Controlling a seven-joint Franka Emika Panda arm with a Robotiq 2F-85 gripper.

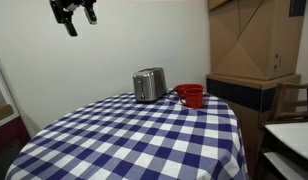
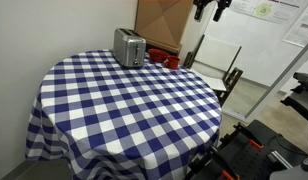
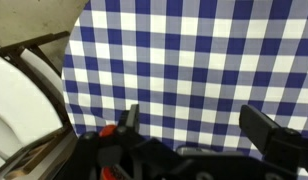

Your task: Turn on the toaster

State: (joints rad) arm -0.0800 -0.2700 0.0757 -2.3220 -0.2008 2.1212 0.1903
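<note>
Next, I need to close my fingers as I move my gripper over to the lever on the toaster's near end (image 1: 144, 78), not wait to close them on it there.
The toaster (image 1: 149, 84) is a small silver box with a dark base. It stands at the far side of a round table in both exterior views (image 2: 129, 47). My gripper (image 1: 73, 14) hangs high in the air, well above and apart from the toaster; it also shows at the top of an exterior view (image 2: 210, 9). In the wrist view its two dark fingers are spread wide, with my gripper (image 3: 194, 122) open and empty over the checked cloth. The toaster is partly in the wrist view.
A red cup (image 1: 191, 96) stands next to the toaster, also in the exterior view (image 2: 170, 61). The blue-and-white checked tablecloth (image 2: 124, 100) covers the round table. Cardboard boxes (image 1: 249, 40) stand behind. A wooden chair with a white seat (image 2: 219, 65) stands beside the table.
</note>
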